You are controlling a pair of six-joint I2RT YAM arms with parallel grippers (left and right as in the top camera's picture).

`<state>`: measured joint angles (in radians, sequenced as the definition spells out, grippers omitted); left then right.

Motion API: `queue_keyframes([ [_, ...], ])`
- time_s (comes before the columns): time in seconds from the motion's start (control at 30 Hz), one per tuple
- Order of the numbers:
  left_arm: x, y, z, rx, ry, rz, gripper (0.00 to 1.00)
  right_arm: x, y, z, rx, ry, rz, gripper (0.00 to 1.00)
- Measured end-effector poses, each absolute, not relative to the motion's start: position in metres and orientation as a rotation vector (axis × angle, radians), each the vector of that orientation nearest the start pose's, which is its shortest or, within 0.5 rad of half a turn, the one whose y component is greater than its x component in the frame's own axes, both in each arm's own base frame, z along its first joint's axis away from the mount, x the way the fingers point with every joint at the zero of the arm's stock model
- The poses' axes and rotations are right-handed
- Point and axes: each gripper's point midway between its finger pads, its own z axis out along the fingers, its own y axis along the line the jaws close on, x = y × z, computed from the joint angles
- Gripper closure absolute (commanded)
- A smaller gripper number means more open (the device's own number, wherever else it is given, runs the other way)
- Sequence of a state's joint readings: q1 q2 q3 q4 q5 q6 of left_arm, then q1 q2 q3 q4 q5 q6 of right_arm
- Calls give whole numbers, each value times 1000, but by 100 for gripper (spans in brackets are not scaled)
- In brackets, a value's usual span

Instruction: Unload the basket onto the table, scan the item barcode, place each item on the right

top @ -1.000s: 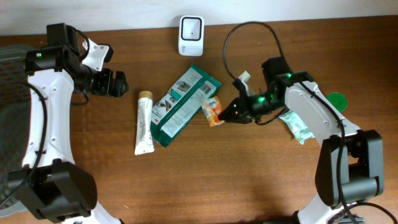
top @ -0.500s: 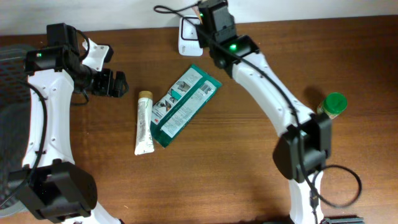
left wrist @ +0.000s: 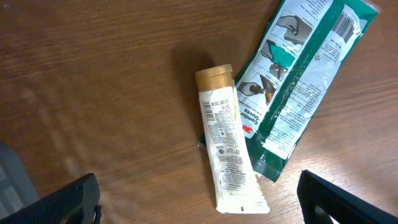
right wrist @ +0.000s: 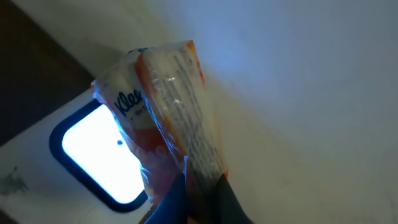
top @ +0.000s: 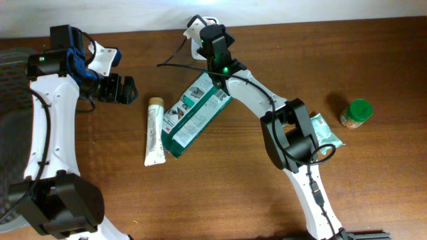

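Next, I release the tissue pack from my right gripper on the table (top: 309,110) just behind the teal pack.
My right gripper (right wrist: 202,177) is shut on the lower end of a small orange and white tissue pack (right wrist: 168,106). It holds the pack over the lit window of the white barcode scanner (right wrist: 93,149). Overhead, the right gripper (top: 204,31) reaches to the table's back edge and covers most of the scanner (top: 195,26); the pack is hidden there. My left gripper (top: 123,89) stands open at the left with nothing in it. In the left wrist view its wide-apart fingers (left wrist: 68,202) hover above a white tube (left wrist: 227,149).
The white tube (top: 155,131) with a gold cap lies beside a long green packet (top: 197,112) at mid-table. A green-lidded jar (top: 355,113) and a teal pack (top: 327,133) are at the right. A cable (top: 175,59) runs near the scanner.
My right arm has swung from the middle right of the table to the scanner at the back, carrying the tissue pack. The left arm has not moved.
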<state>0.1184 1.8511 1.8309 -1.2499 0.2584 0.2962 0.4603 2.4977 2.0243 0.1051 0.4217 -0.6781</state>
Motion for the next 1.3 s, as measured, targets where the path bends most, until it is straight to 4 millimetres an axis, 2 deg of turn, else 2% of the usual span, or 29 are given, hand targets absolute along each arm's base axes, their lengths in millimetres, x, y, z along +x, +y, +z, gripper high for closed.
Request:
queue_keyframes([
  [0.1,413,5,193,302,2767,-268,1,648,243,124,-827,1796,-561,96],
  [0.2,413,5,193,302,2767,-268,1,633,237,97,-870,1929,-541,96],
  [0.23,413,5,193,302,2768,-267,1,624,236,104,-835,1984,-480,96],
  [0.27,413,5,193,302,2767,-268,1,616,237,117,-794,2021,-419,96],
  [0.3,413,5,193,302,2767,-267,1,600,234,145,-711,2078,-331,96],
  [0.37,413,5,193,302,2767,-267,1,561,220,217,-511,2150,-193,96],
  [0.4,413,5,193,302,2766,-266,1,533,207,239,-456,2222,-164,96],
  [0.43,412,5,193,301,2770,-269,1,509,195,246,-403,2298,-144,96],
  [0.47,412,5,193,301,2770,-269,1,476,174,258,-289,2393,-121,96],
  [0.5,412,5,193,302,2769,-268,1,455,158,256,-196,2480,-117,96],
  [0.53,412,5,193,302,2769,-268,1,428,125,240,-53,2628,-155,96],
  [0.57,413,5,193,302,2768,-268,1,426,110,235,35,2663,-153,96],
  [0.63,413,5,193,302,2768,-267,1,413,69,207,246,2792,-129,96],
  [0.7,413,5,193,302,2767,-267,1,404,24,156,501,2900,-77,96],
  [0.73,412,5,193,302,2770,-269,1,406,15,136,567,2894,-20,96],
  [0.8,412,5,193,301,2770,-268,1,390,-17,87,717,2936,-6,96],
  [0.87,412,5,193,302,2768,-268,1,381,-44,61,829,2926,-5,94],
  [0.9,412,5,193,302,2768,-267,1,376,-54,53,875,2920,-7,80],
  [0.93,413,5,193,302,2767,-267,1,372,-59,50,900,2922,-6,47],
  [0.97,413,5,193,302,2767,-267,1,369,-62,48,914,2926,-9,35],
  [1.07,413,5,193,302,2768,-267,1,363,-57,48,927,2957,37,30],
  [1.1,413,5,193,302,2768,-267,1,362,-48,53,881,2992,99,30],
  [1.17,412,5,193,302,2768,-267,1,374,-27,77,745,3010,177,30],
  [1.2,413,5,193,302,2768,-267,1,388,-4,94,629,2995,221,30],
  [1.23,413,5,193,302,2767,-267,1,391,4,98,593,2989,237,30],
  [1.3,413,5,193,302,2768,-267,1,399,39,104,472,2978,346,30],
])
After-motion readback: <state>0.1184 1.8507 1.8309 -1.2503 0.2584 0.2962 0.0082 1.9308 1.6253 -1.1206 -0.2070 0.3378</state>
